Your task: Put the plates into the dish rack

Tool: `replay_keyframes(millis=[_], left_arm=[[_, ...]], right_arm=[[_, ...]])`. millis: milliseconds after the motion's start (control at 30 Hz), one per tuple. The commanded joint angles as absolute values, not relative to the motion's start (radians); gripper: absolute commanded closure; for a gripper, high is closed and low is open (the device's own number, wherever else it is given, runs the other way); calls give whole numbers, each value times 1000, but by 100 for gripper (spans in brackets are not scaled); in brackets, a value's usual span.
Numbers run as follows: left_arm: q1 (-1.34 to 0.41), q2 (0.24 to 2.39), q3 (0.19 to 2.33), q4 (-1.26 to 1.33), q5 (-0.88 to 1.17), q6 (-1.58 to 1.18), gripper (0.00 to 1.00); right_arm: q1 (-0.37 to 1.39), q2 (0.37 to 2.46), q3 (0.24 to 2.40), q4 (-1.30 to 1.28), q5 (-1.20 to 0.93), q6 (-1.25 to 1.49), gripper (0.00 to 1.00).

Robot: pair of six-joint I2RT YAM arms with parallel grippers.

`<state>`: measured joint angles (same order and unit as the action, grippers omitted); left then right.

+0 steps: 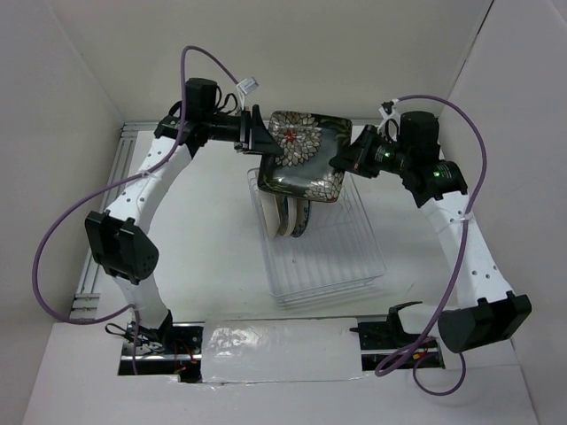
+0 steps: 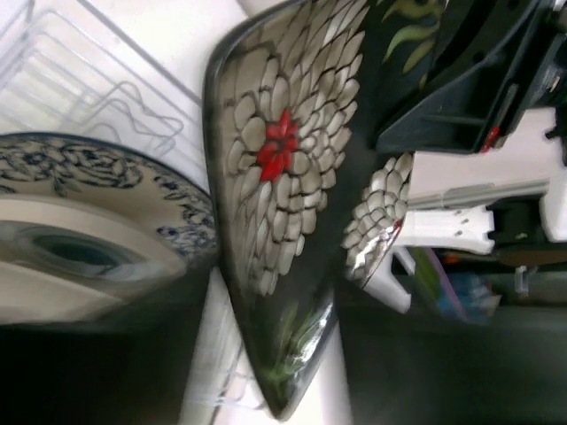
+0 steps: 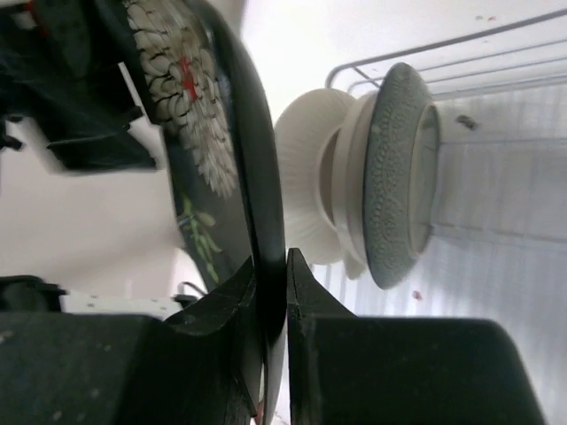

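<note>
The robot's right gripper needs to set the floral plate, now tilted over the rack's far end, down in the dish rack at the open end of the standing plates [image 1: 317, 203] [image 3: 465, 181].
A dark-rimmed squarish floral plate [image 1: 301, 152] hangs tilted over the far end of the wire dish rack [image 1: 359, 257]. My right gripper [image 1: 342, 163] is shut on the plate's right rim; in the right wrist view the gripper [image 3: 285, 266] pinches the dark rim [image 3: 257, 159]. My left gripper [image 1: 258, 135] is at the plate's left edge. In the left wrist view the gripper [image 2: 276, 394] stands wide, with the plate's rim [image 2: 266, 177] between its jaws. Several plates [image 1: 283, 217] stand on edge in the rack under the floral plate.
The standing plates include a blue-patterned one [image 2: 115, 173], whose back looks grey and textured, and a white ribbed one [image 3: 306, 177]. The rack's near tines [image 1: 328, 283] hold nothing. White walls enclose the table on three sides. A metal rail [image 1: 102, 221] runs along the left.
</note>
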<state>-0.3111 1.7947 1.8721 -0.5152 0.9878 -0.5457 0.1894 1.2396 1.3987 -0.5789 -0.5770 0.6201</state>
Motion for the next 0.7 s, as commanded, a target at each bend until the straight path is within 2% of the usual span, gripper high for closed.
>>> replay_keyframes(millis=[0, 33, 67, 100, 200, 367, 467, 667], left_arm=[[-311, 1733, 1939, -497, 1002, -515, 22], [-308, 1735, 1956, -523, 994, -499, 16], [-293, 1733, 1960, -531, 989, -494, 3], [-284, 1724, 1962, -538, 974, -491, 1], [-226, 1689, 1954, -546, 950, -492, 1], [-111, 1615, 1913, -575, 859, -503, 1], [-40, 1592, 1881, -575, 888, -491, 1], [81, 1575, 1850, -565, 939, -511, 2]], right_arm=[[216, 1233, 1593, -653, -355, 588, 100], [235, 1241, 1636, -745, -298, 574, 100], [245, 1249, 1726, -780, -238, 560, 100], [253, 1267, 1768, -829, -121, 539, 100], [275, 1299, 1934, -1000, 73, 496, 100], [268, 1344, 2130, -1152, 242, 420, 100], [278, 1373, 2155, -1231, 353, 403, 100], [327, 1353, 2059, -1287, 472, 368, 100]])
